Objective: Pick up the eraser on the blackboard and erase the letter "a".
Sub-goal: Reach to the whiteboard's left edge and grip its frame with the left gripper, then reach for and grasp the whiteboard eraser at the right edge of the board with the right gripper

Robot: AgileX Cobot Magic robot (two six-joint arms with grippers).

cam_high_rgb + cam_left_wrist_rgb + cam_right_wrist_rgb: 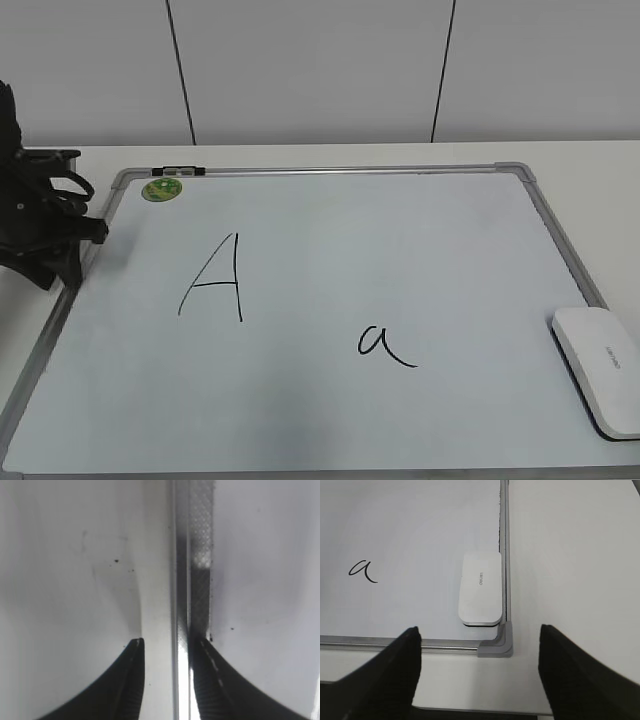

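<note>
My right gripper is to close on the white eraser's middle (602, 365) (481, 582), with its fingers on the eraser's long sides, beside the small printed word.
The whiteboard (420, 240) lies flat on the table. The white eraser (600, 368) rests on it at the near right corner, against the frame. The letter "a" (383, 345) is in black to its left. In the right wrist view the eraser (480, 587) lies just ahead of my right gripper (479, 630), which is wide open, empty and above the table edge; the "a" (362, 571) shows at the left. My left gripper (90, 232) is at the board's left edge. In the left wrist view its jaws (167, 642) are open on either side of the frame rail (182, 555).
A larger capital "A" (215, 280) is drawn on the board's left half. A round green magnet (161, 189) sits at the far left corner. The grey corner piece (497, 647) is below the eraser. White table surrounds the board; a wall stands behind.
</note>
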